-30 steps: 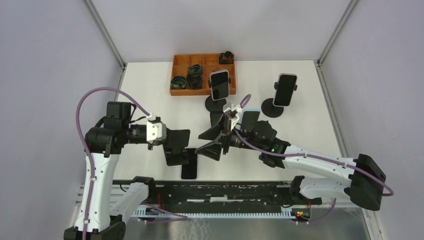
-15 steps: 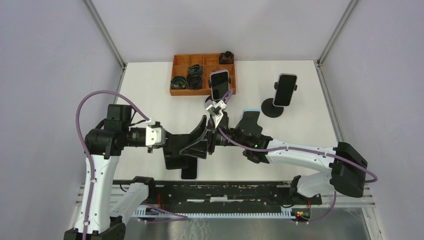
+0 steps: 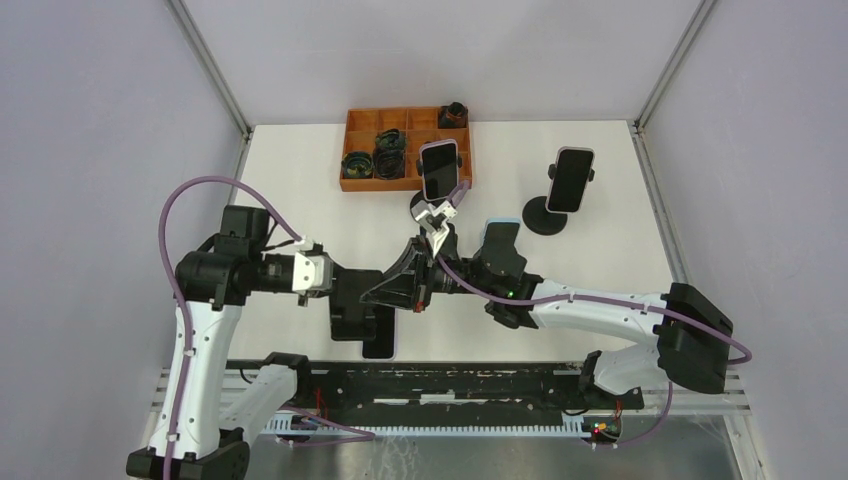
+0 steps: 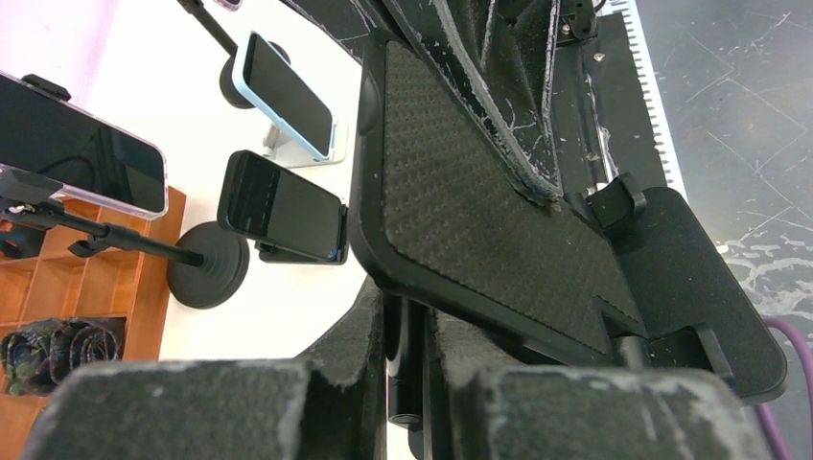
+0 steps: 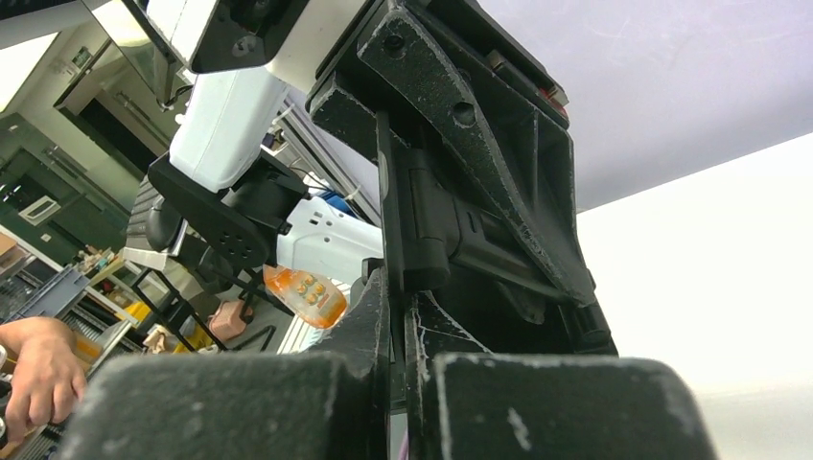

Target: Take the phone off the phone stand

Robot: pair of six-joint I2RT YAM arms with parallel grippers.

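Note:
I have the tilted stand by its post in my left gripper. While my right gripper keeps the stand steady, my left gripper next takes the plate's edge (image 4: pixel 460 311) to set it down.
My left gripper (image 3: pixel 348 300) is shut on the black post (image 4: pixel 410 355) of a black phone stand (image 3: pixel 358 298), holding it above the table's near edge. The stand's textured back plate (image 4: pixel 479 192) is bare. My right gripper (image 3: pixel 388 292) is shut on the thin edge of that plate (image 5: pixel 396 287), reaching in from the right. In the wrist views, my left gripper (image 4: pixel 412 369) and my right gripper (image 5: pixel 396 335) both show their jaws pressed onto the stand. A dark phone (image 3: pixel 381 340) lies flat on the table just below the stand, partly hidden by it.
Two more phones sit on round-based stands at the back (image 3: pixel 440 168) and back right (image 3: pixel 570 180). A light-blue-cased phone (image 3: pixel 500 238) stands beside my right forearm. An orange tray (image 3: pixel 395 150) of black parts sits at the far edge.
My right gripper swung left from mid-table to the held stand and closed on its plate. The left arm hardly moved and kept its hold.

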